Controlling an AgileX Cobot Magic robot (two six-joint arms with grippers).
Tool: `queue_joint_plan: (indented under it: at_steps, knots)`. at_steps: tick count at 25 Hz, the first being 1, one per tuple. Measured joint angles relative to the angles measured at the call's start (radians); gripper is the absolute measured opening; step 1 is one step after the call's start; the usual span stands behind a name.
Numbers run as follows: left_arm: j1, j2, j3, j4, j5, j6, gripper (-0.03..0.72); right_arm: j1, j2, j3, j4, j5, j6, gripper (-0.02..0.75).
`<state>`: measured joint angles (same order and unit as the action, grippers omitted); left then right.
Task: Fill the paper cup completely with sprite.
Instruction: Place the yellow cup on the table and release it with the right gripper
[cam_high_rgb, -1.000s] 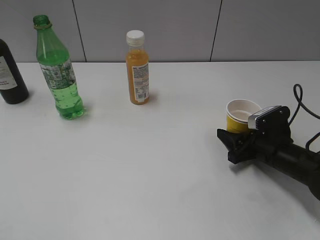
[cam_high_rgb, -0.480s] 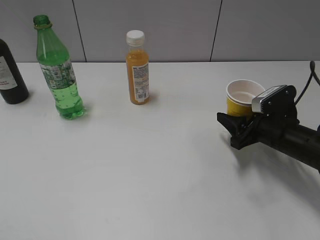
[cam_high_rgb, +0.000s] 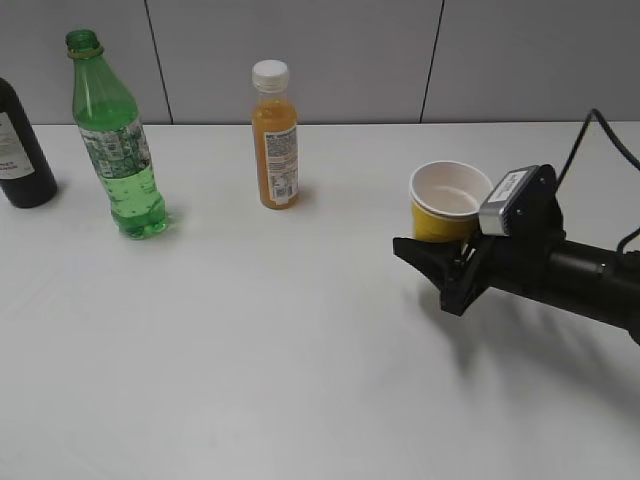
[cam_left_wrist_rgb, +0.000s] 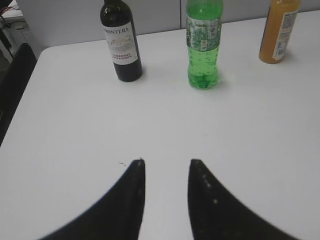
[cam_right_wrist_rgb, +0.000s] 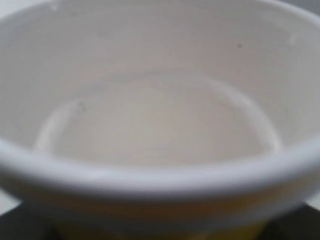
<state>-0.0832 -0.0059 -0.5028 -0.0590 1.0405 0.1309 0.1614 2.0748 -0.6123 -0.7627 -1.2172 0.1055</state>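
The robot's right gripper will release the paper cup on the white table (cam_high_rgb: 278, 331) in front of the orange juice bottle.
The paper cup (cam_high_rgb: 448, 200), yellow outside and white inside, is held in my right gripper (cam_high_rgb: 432, 248) above the table at the right. It fills the right wrist view (cam_right_wrist_rgb: 160, 115) and looks empty. The sprite bottle (cam_high_rgb: 118, 150), green and capped, stands at the far left with liquid in its lower part. It also shows in the left wrist view (cam_left_wrist_rgb: 204, 45). My left gripper (cam_left_wrist_rgb: 167, 162) is open and empty over bare table, well short of the bottle.
An orange juice bottle (cam_high_rgb: 275, 140) with a white cap stands at the back middle and shows in the left wrist view (cam_left_wrist_rgb: 277, 30). A dark bottle (cam_high_rgb: 20, 140) with a white label stands left of the sprite (cam_left_wrist_rgb: 121, 45). The table (cam_high_rgb: 300, 350) is white.
My right gripper has carried the paper cup to the left and slightly up. The bottles have not moved.
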Motion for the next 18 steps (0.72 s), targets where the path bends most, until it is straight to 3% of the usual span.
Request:
queue_joint_plan:
  at_steps: [9, 14, 18]
  knots:
    - [0.0, 0.0, 0.0, 0.0, 0.0, 0.0, 0.237, 0.221, 0.116, -0.16, -0.134, -0.001, 0.08, 0.45]
    - [0.0, 0.0, 0.0, 0.0, 0.0, 0.0, 0.237, 0.256, 0.204, -0.266, -0.299, 0.0, 0.161, 0.45]
    - [0.0, 0.0, 0.0, 0.0, 0.0, 0.0, 0.237, 0.28, 0.234, -0.351, -0.363, 0.001, 0.194, 0.45]
